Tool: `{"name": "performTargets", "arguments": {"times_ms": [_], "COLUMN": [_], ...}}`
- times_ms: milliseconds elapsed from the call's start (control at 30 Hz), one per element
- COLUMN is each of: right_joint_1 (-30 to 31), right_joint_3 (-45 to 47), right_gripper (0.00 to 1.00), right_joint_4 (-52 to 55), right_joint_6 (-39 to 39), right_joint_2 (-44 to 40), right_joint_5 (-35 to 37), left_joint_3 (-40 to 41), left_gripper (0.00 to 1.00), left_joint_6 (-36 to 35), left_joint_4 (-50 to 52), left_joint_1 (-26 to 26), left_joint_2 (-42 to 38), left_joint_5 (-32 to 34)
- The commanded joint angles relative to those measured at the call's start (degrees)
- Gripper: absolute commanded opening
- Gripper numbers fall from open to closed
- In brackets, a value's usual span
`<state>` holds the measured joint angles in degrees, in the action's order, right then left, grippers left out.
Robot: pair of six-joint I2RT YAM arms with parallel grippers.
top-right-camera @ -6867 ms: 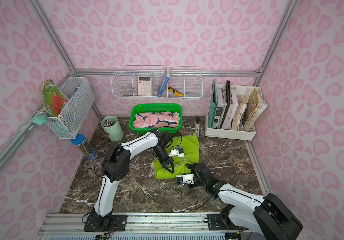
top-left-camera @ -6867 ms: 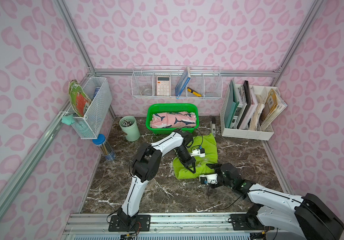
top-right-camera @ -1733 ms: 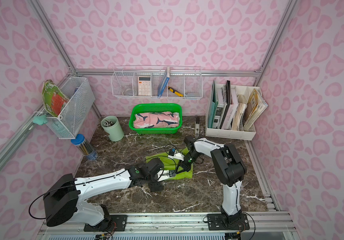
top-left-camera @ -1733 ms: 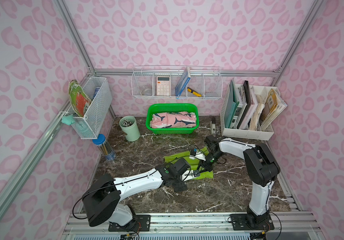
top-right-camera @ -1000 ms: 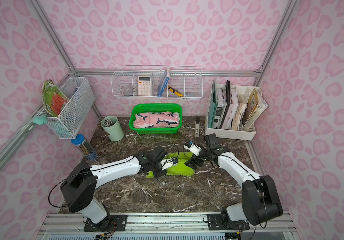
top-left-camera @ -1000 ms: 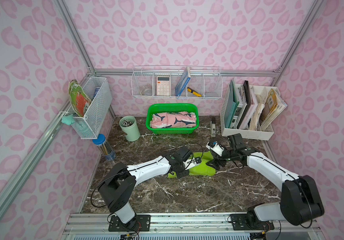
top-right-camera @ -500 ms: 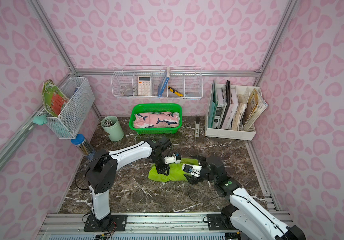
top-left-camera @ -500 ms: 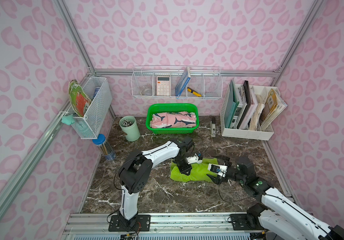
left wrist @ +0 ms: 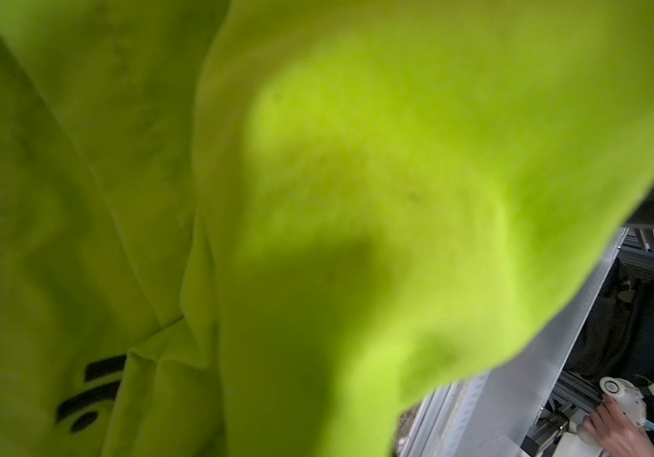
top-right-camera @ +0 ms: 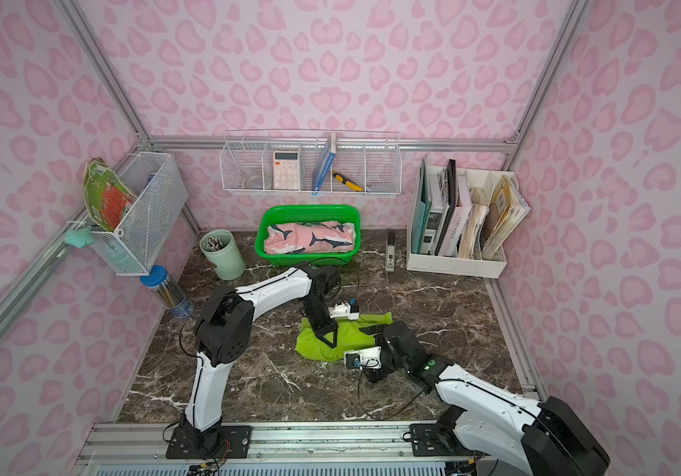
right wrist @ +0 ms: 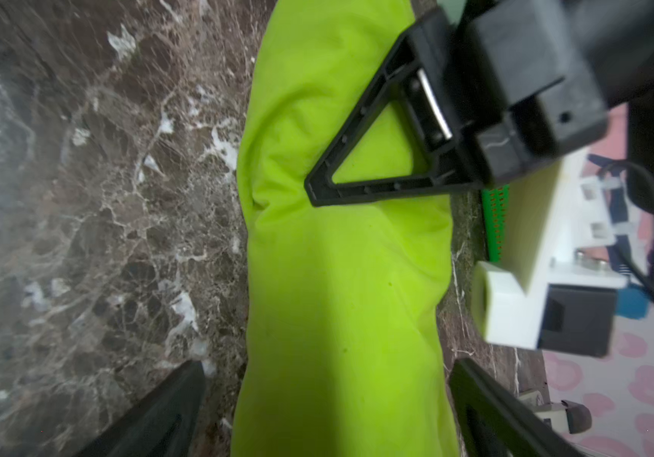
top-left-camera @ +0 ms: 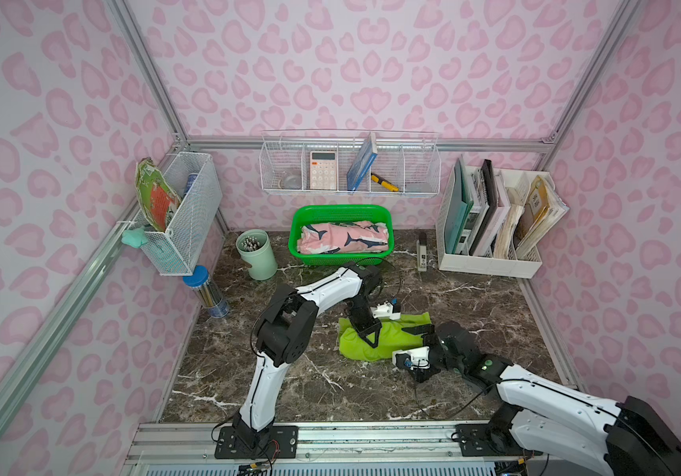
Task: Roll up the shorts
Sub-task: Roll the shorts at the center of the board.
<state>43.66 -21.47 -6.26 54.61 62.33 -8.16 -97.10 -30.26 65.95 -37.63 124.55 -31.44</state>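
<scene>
My left gripper is pinching a pucker at the middle of the roll, so it should open and take the roll's loose end [top-left-camera: 347, 343] before both grippers lift the roll.
The lime green shorts [top-left-camera: 388, 338] [top-right-camera: 318, 344] lie as a thick roll on the marble table in both top views. My left gripper [top-left-camera: 373, 338] [top-right-camera: 332, 338] points down onto the roll's middle. In the right wrist view its fingertips [right wrist: 313, 192] meet, shut on a pucker of the cloth. Green cloth [left wrist: 317, 198] fills the left wrist view and hides those jaws. My right gripper [top-left-camera: 413, 350] [right wrist: 327, 366] is open, with one finger on each side of the roll's right end. The pink shark-print shorts [top-left-camera: 343, 243] lie rolled in the green basket [top-left-camera: 341, 210].
A mint pen cup [top-left-camera: 257, 255] and a blue-lidded tube [top-left-camera: 206, 290] stand at the back left. A small stapler [top-left-camera: 422, 256] and a white file organiser [top-left-camera: 491, 222] are at the back right. Wire shelves [top-left-camera: 349, 165] hang on the walls.
The right arm has swung round to the near right, and its open jaws now straddle the roll's right end. The left gripper stays shut on the green cloth.
</scene>
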Motion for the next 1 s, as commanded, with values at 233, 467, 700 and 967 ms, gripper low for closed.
{"name": "performTargets", "arguments": {"times_ms": [233, 467, 700, 967], "right_joint_1": [-4.2, -9.3, -10.9, -12.6], "right_joint_3": [-6.6, -10.1, -13.5, -18.7], "right_gripper": [0.00, 0.00, 0.00, 0.00], "right_joint_4": [2.1, 12.0, 18.1, 26.4], "right_joint_6": [2.7, 1.5, 0.7, -0.2], "right_joint_2": [11.9, 13.4, 16.7, 21.0], "right_joint_5": [-1.8, -9.4, -14.7, -20.1], "left_joint_3": [-0.3, 10.9, 27.1, 35.0], "left_gripper": [0.00, 0.64, 0.99, 0.99], "left_joint_6": [-1.1, 5.1, 12.5, 6.0], "left_joint_4": [-0.8, -17.1, -32.2, -33.2], "left_joint_1": [1.0, 2.7, 6.8, 3.8], "left_joint_2": [-0.8, -11.0, -31.9, -44.3], "left_joint_5": [0.8, 5.9, 8.1, 14.9]}}
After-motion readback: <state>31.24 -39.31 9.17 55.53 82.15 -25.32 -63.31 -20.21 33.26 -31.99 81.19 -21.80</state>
